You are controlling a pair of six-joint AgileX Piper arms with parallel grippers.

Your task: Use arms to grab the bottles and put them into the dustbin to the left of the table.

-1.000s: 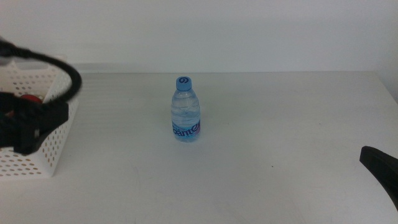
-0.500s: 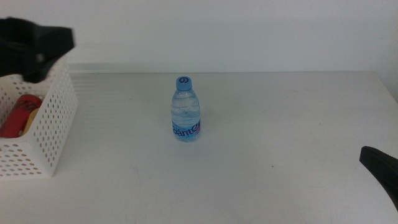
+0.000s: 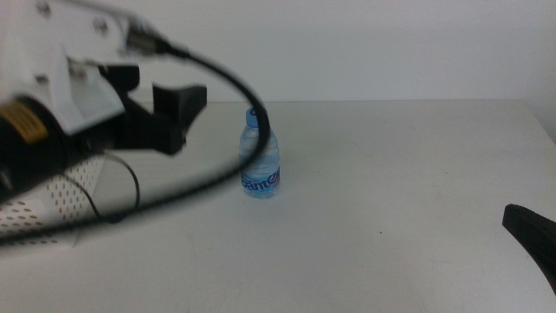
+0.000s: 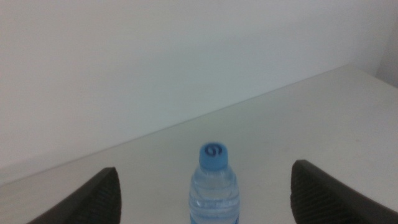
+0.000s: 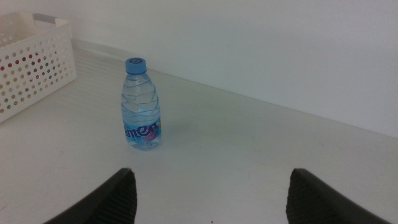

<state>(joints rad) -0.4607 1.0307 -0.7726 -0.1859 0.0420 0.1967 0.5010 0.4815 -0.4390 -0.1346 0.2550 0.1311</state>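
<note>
The left gripper I have should next move to the water bottle and close around the middle of its body (image 3: 261,159) (image 4: 214,210), well below the blue cap.
A small clear water bottle (image 3: 261,165) with a blue cap stands upright near the middle of the white table (image 3: 391,174). My left arm reaches in from the left, and its gripper (image 3: 186,117) hangs open a short way left of the bottle, holding nothing. In the left wrist view the bottle (image 4: 214,186) stands ahead, centred between the wide-spread jaws. The white perforated dustbin (image 3: 39,213) sits at the left edge, mostly hidden behind the left arm. My right gripper (image 5: 211,180) waits open and empty at the table's near right, facing the bottle (image 5: 141,106).
A black cable (image 3: 200,183) from the left arm loops in front of the bottle in the middle view. Red and yellow show through the holes of the dustbin (image 5: 31,62). A white wall stands behind the table's far edge.
My left arm has swung right from over the dustbin toward the bottle and now covers most of the dustbin. The bottle and the right gripper have not moved.
</note>
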